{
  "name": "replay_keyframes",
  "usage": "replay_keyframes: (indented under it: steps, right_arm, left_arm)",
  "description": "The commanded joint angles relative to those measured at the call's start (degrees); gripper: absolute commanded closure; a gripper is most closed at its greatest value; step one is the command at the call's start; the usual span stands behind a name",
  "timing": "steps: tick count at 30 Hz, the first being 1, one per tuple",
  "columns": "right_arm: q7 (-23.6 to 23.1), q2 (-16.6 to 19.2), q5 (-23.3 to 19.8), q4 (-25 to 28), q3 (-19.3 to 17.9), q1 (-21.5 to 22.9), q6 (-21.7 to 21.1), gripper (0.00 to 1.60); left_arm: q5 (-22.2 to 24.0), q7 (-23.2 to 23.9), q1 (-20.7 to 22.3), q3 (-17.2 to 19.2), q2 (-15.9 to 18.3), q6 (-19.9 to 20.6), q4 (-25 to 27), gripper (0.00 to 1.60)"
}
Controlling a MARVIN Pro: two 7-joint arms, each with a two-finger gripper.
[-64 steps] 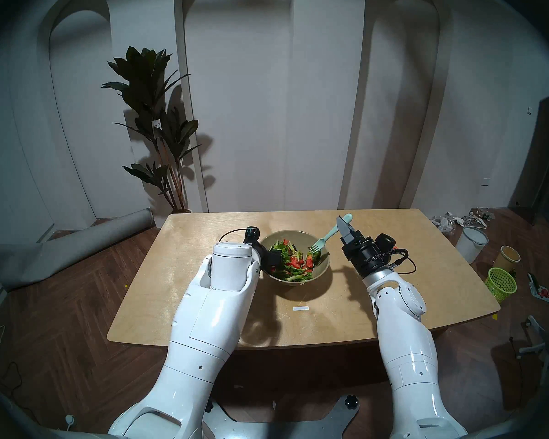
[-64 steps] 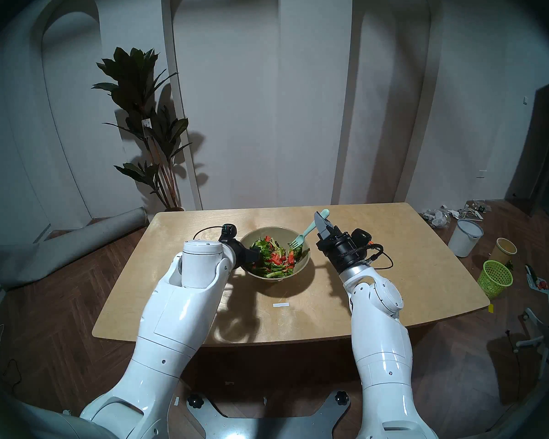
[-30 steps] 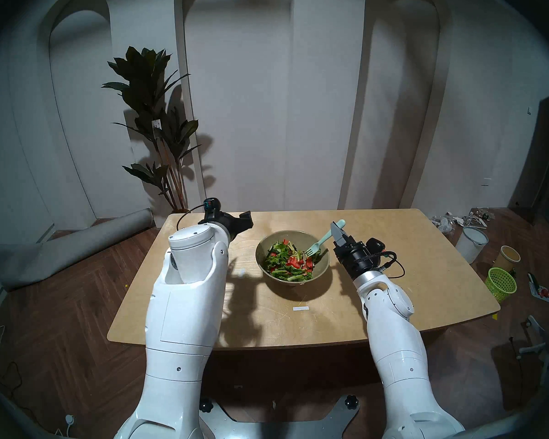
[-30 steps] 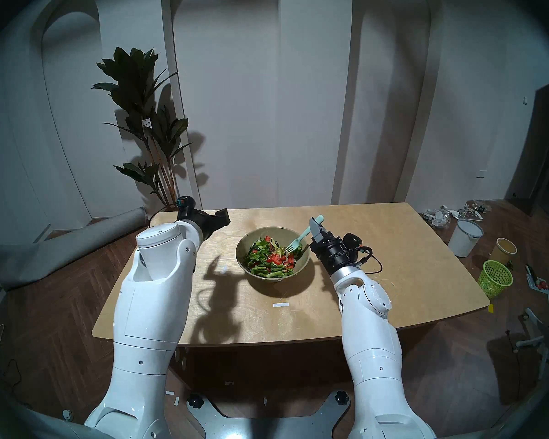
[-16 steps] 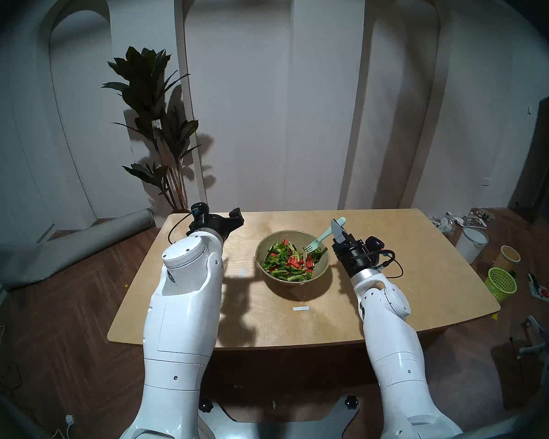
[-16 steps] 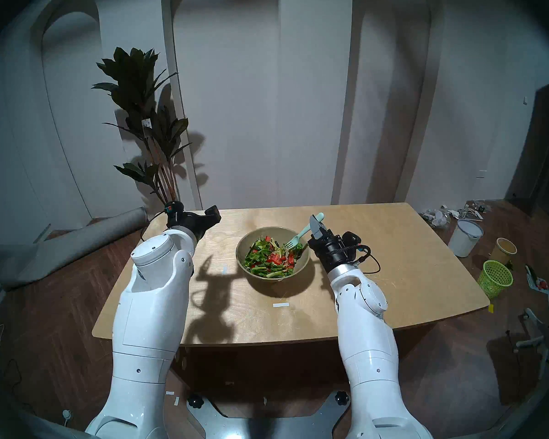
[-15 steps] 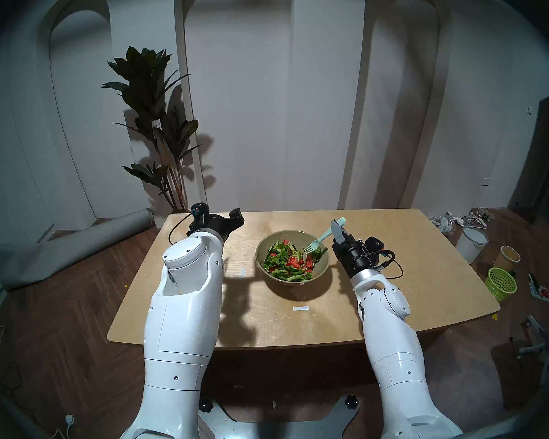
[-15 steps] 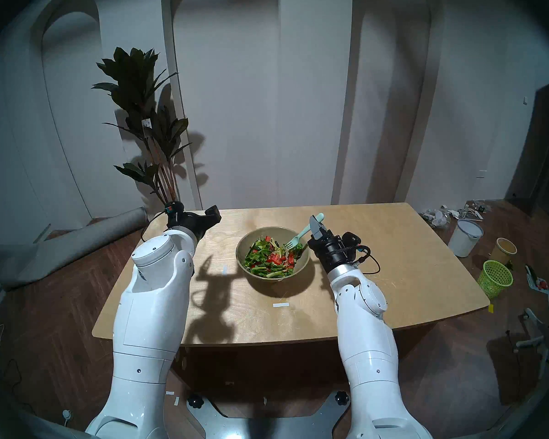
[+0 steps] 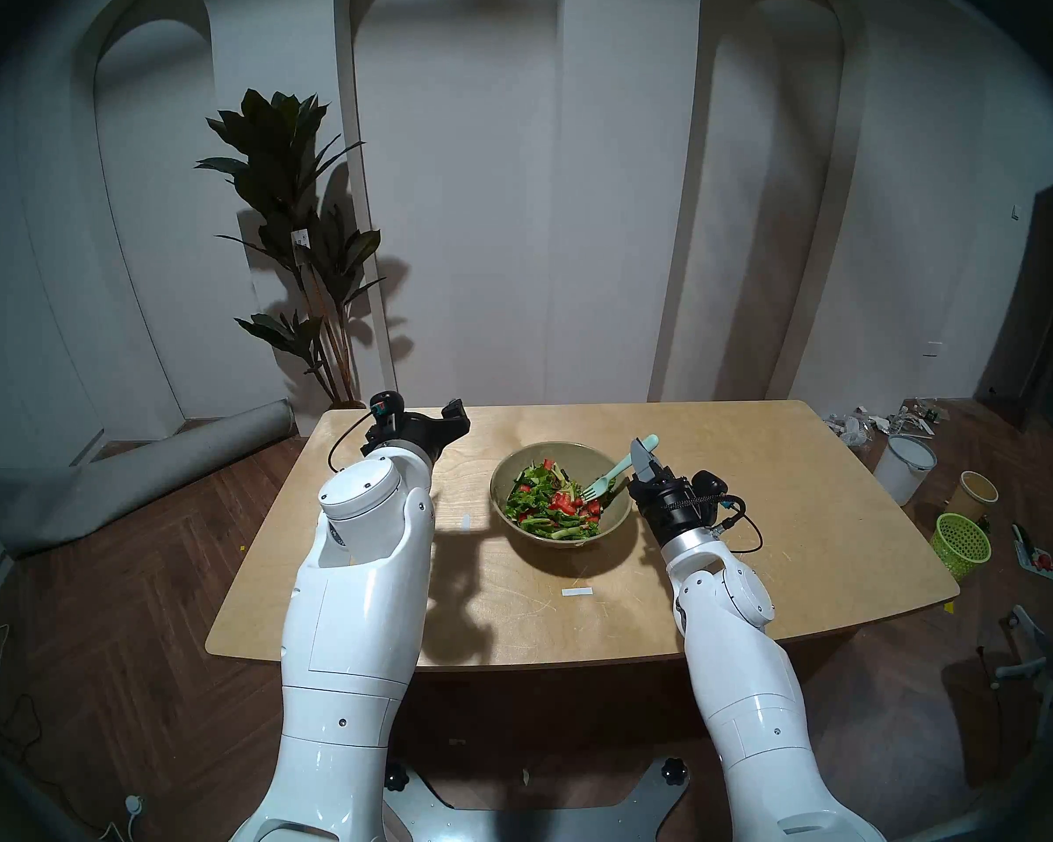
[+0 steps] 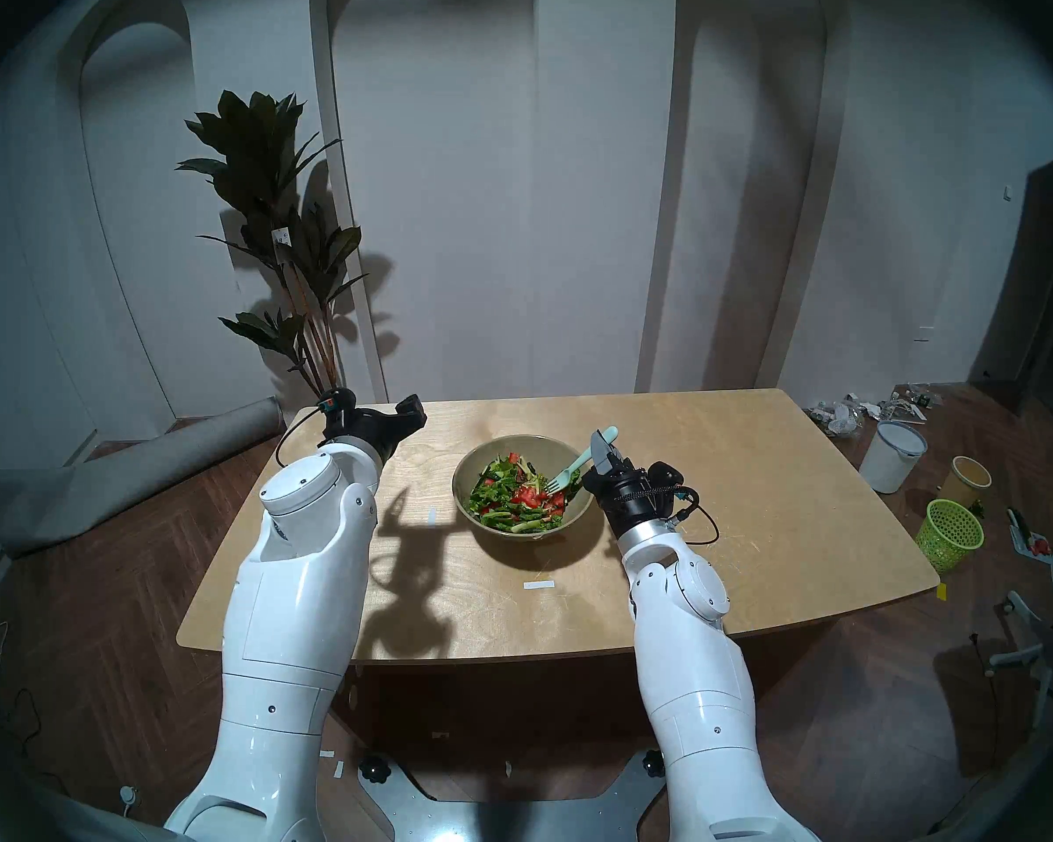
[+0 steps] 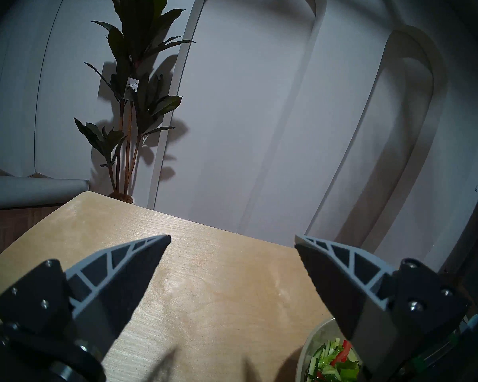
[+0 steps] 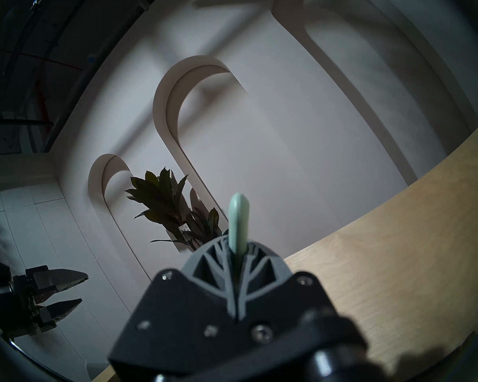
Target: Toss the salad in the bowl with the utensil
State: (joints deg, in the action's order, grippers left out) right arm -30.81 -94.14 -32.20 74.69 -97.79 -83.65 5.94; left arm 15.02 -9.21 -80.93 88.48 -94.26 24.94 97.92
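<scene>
The robot's right gripper needs to release the mint-green fork against the bowl's rim nearest that gripper (image 9: 617,481), with the fork's tines in the salad.
The olive-beige bowl (image 9: 548,449) stands mid-table with the salad (image 9: 548,505) of green leaves and red tomato pieces in it. My right gripper (image 9: 641,455) is shut on the handle of the mint-green fork (image 9: 614,474), just right of the bowl. The fork slants down to the left, its tines in the salad's right side. In the right wrist view the rounded handle end (image 12: 238,221) sticks up between the shut fingers. My left gripper (image 9: 456,415) is open and empty, raised over the table's far left, well clear of the bowl (image 11: 312,342).
Two small white strips (image 9: 576,591) (image 9: 466,522) lie on the wooden table (image 9: 755,549). A potted plant (image 9: 305,245) and a rolled grey mat (image 9: 147,464) are behind on the left. A white bucket (image 9: 904,467), a small tan bin (image 9: 975,494) and a lime mesh basket (image 9: 961,543) stand on the floor at the right.
My left gripper has moved slightly left over the table's far left, open. My right gripper has shifted left and down, pushing the fork's tines further into the salad.
</scene>
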Motion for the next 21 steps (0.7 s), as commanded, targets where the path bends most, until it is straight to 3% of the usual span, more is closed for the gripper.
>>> replay_keyframes:
  steps: [1,21]
  right_arm:
    - [1.69,0.04,1.55,1.36,0.19,0.50,1.76,1.60]
    - [2.00,1.30,4.08,-2.54,1.41,3.01,1.82,1.60]
  left_arm:
    - [0.05,0.33,1.88,0.02,0.13,-0.26,0.47,0.00]
    - [-0.11,-0.19,2.37,-0.16,-0.66,0.45,0.05,0.00]
